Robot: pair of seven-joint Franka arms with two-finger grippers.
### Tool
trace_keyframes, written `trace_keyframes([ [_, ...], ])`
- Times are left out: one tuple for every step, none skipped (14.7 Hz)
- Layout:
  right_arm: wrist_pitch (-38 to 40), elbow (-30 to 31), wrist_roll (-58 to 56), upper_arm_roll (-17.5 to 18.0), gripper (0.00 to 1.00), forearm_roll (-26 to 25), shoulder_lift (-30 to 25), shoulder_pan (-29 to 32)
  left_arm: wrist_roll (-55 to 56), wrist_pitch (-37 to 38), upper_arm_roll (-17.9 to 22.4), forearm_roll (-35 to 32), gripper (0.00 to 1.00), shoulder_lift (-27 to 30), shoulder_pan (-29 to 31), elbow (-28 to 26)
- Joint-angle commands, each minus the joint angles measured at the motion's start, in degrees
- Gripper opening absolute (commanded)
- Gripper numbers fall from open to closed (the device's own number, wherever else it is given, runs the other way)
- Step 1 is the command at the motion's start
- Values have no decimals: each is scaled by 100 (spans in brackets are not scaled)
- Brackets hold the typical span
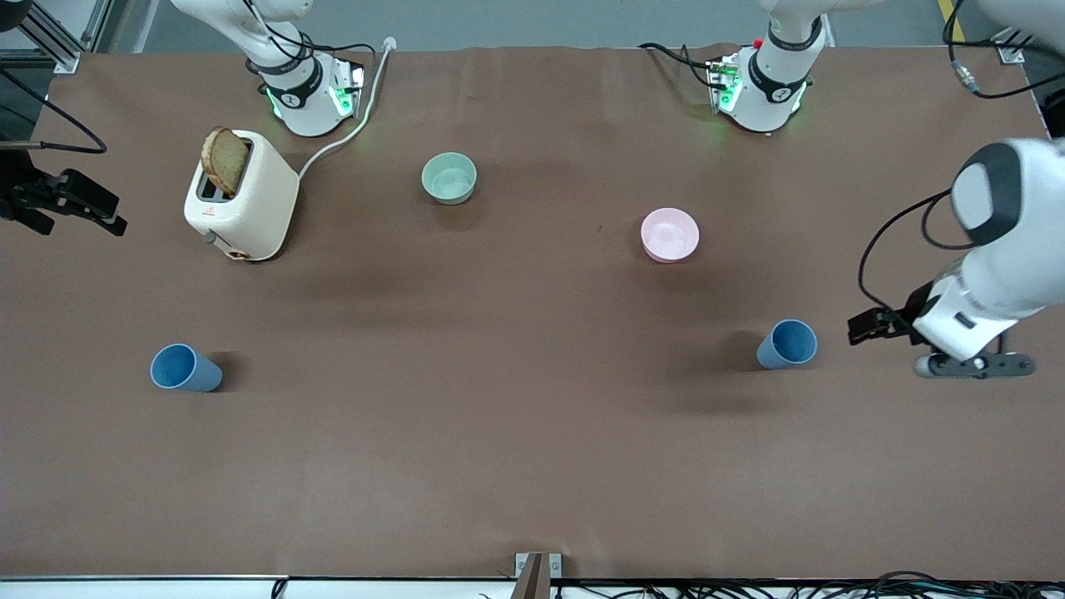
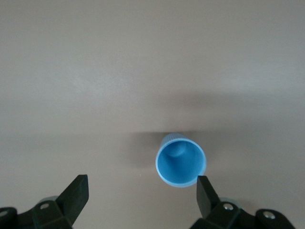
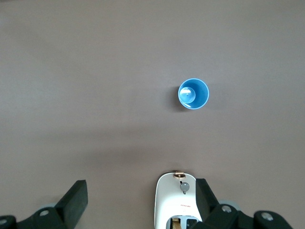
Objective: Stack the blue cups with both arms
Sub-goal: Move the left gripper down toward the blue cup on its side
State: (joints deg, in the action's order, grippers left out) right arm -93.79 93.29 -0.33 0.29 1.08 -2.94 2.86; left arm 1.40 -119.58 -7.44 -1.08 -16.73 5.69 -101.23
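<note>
My left gripper is to grab the blue cup nearer the pink bowl next by the cup's rim (image 1: pixel 814 338) (image 2: pixel 160 174), with one finger inside the cup's opening.
Two blue cups stand upright on the brown table. One cup (image 1: pixel 185 368) is toward the right arm's end and also shows in the right wrist view (image 3: pixel 193 93). The other cup (image 1: pixel 787 344) is toward the left arm's end. My left gripper (image 1: pixel 861 327) is open and empty, up in the air beside this cup; in the left wrist view (image 2: pixel 142 191) the cup (image 2: pixel 181 160) sits just off one fingertip (image 2: pixel 206 190). My right gripper (image 1: pixel 83 204) is open and empty, held high beside the toaster; it also shows in the right wrist view (image 3: pixel 142 195).
A cream toaster (image 1: pixel 243 198) with a bread slice (image 1: pixel 225 160) stands near the right arm's base, its cable (image 1: pixel 349 133) running to the table's edge. It also shows in the right wrist view (image 3: pixel 177 202). A mint-green bowl (image 1: pixel 449 178) and a pink bowl (image 1: pixel 670 235) sit mid-table.
</note>
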Motion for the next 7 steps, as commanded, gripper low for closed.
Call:
trace_keyframes([
  [89,-188,-2,-169,100,-64,101,-163,18,-494,-73,-59,100,-14,37,-554],
  [89,-197,-11,-187,100,-64,127,-163,18,-600,-82,-59,100,-67,37,-660],
  [89,-215,-98,-248,100,-108,136,-180,18,-653,-91,-50,100,-146,29,-739],
  [89,-223,-334,-292,100,-178,171,-198,18,-750,-91,-32,97,-234,37,-818],
  [89,-223,-458,-345,100,-187,188,-207,18,-899,-100,-32,93,-304,29,-915],
  [89,-215,-477,-389,100,-187,188,-198,10,-1048,-117,-32,86,-392,29,-1020],
  [98,-206,-477,-398,100,-179,188,-163,-8,-1232,-117,-41,80,-488,20,-1108],
])
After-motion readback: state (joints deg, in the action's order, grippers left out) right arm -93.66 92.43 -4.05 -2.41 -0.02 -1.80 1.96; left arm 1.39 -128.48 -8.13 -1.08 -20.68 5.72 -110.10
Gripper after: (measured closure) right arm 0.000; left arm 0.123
